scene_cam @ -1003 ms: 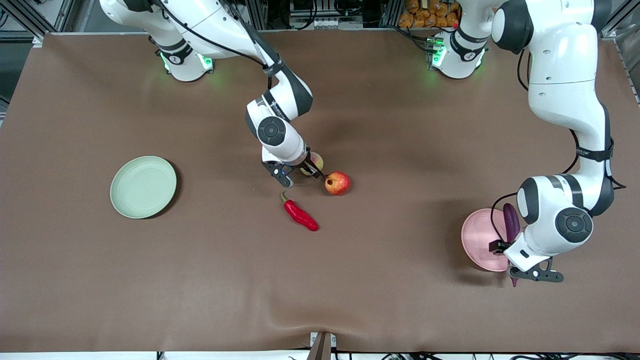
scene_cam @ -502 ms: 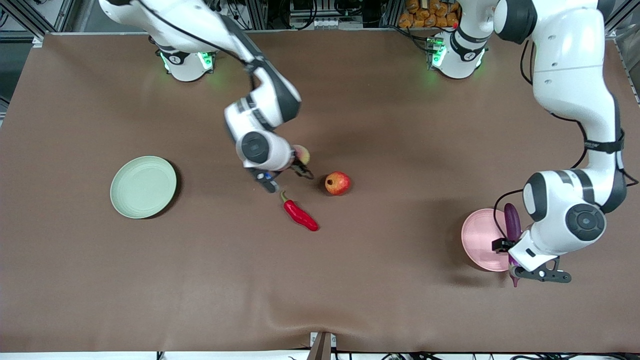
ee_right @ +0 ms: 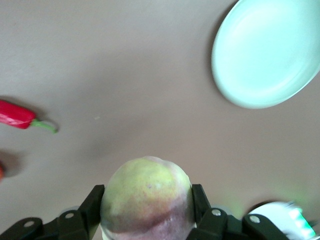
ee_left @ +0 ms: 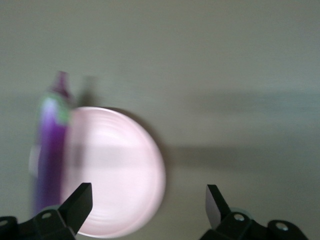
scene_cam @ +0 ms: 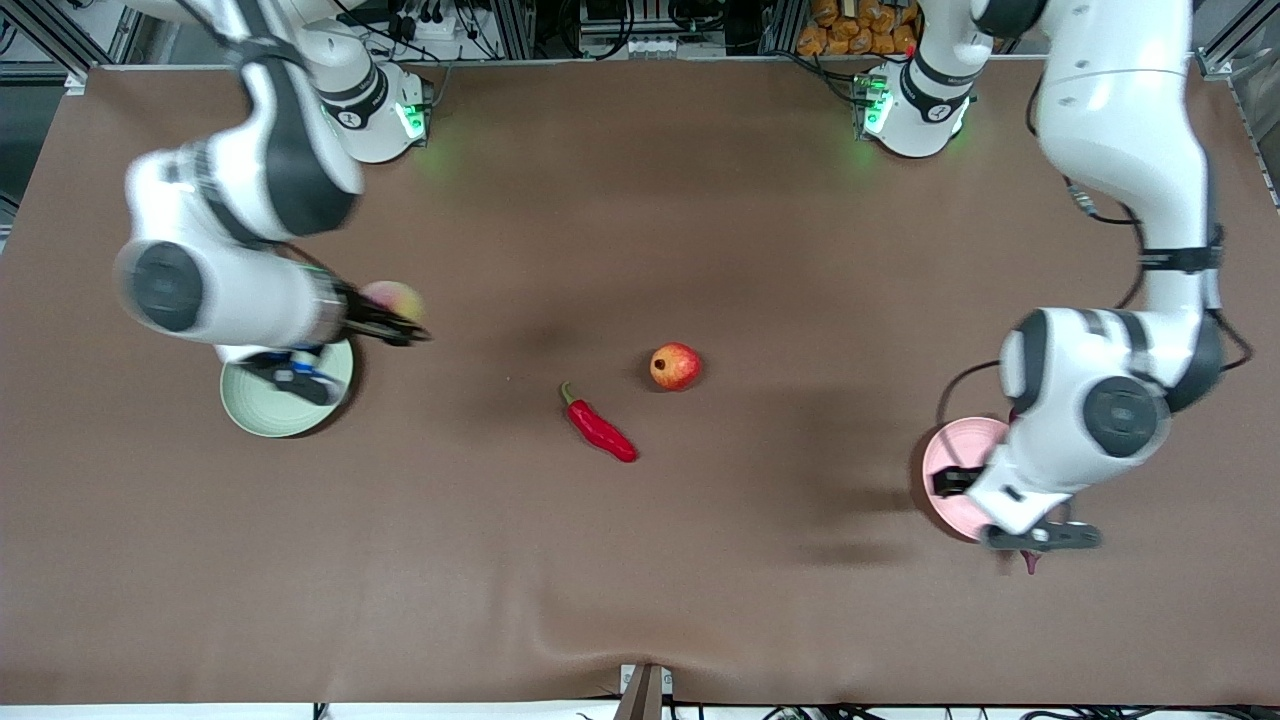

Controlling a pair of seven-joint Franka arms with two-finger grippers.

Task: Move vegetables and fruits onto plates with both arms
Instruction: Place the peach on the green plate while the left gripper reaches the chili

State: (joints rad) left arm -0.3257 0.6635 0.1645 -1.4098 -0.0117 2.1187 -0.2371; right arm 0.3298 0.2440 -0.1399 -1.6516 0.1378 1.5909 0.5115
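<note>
Next, my right gripper sets the yellowish-pink peach down and leaves it resting on the pale green plate's half nearer the arm bases (scene_cam: 282,358) (ee_right: 278,59).
My right gripper (scene_cam: 390,318) (ee_right: 147,202) is shut on the yellowish-pink peach (scene_cam: 393,297) (ee_right: 147,195) and carries it in the air just beside the pale green plate (scene_cam: 262,412) (ee_right: 267,55); its hand covers part of that plate. The pomegranate (scene_cam: 675,366) and the red chili pepper (scene_cam: 600,432) (ee_right: 17,115) lie mid-table. My left gripper (scene_cam: 1040,538) (ee_left: 147,196) hangs open over the pink plate (scene_cam: 950,460) (ee_left: 115,170), nothing between its fingers. The purple eggplant (ee_left: 50,150) lies along that plate's rim; the front view shows only its tip (scene_cam: 1030,562).
Brown cloth covers the whole table (scene_cam: 640,560). The two green-lit arm bases (scene_cam: 375,120) (scene_cam: 910,110) stand along the edge farthest from the front camera.
My right arm has lifted the peach from beside the pomegranate and swung it toward its own end of the table, up to the green plate. My left hand rose and shifted over the pink plate.
</note>
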